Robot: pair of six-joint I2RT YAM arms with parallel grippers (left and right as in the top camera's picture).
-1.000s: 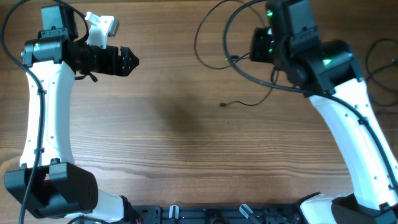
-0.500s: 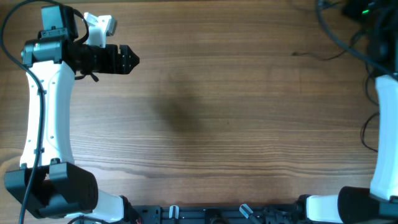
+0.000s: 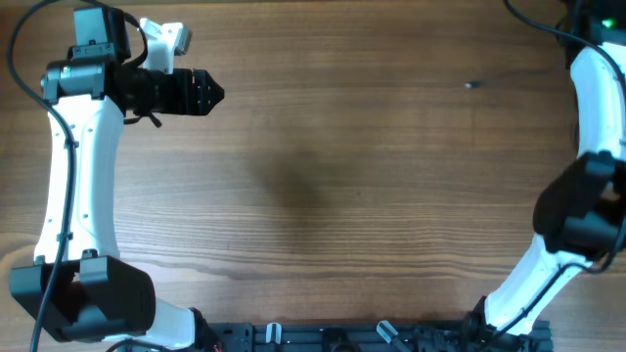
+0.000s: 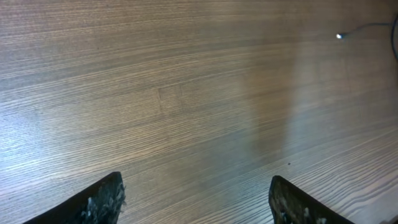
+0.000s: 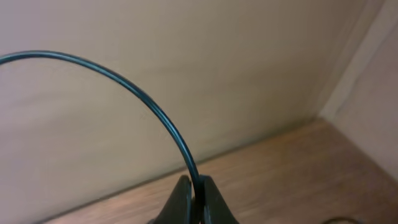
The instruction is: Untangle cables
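Note:
My right gripper will let go of the black cable on the wood [image 3: 603,80] near the table's far corner, under its white arm.
My right gripper [image 5: 198,186] is shut on one thin black cable [image 5: 134,84], which arcs up and left out of the fingers in the right wrist view. In the overhead view that gripper is past the top right corner; only its white arm [image 3: 590,98] shows. A small plug end [image 3: 469,85] shows at the right of the table, and the left wrist view has the same plug end [image 4: 339,36] with its cord running off right. The rest of the cables is out of view. My left gripper [image 3: 210,95] is at the far left, open and empty, its fingertips [image 4: 106,199] wide apart over bare wood.
The wooden table [image 3: 323,186] fills the overhead view. A beige wall [image 5: 186,74] rises behind the table's far edge in the right wrist view. The arm bases and a black rail [image 3: 333,337] line the near edge.
The right arm swung from the upper middle to the far right edge, carrying the cables out of frame. The plug end shifted right with it. The left arm barely moved.

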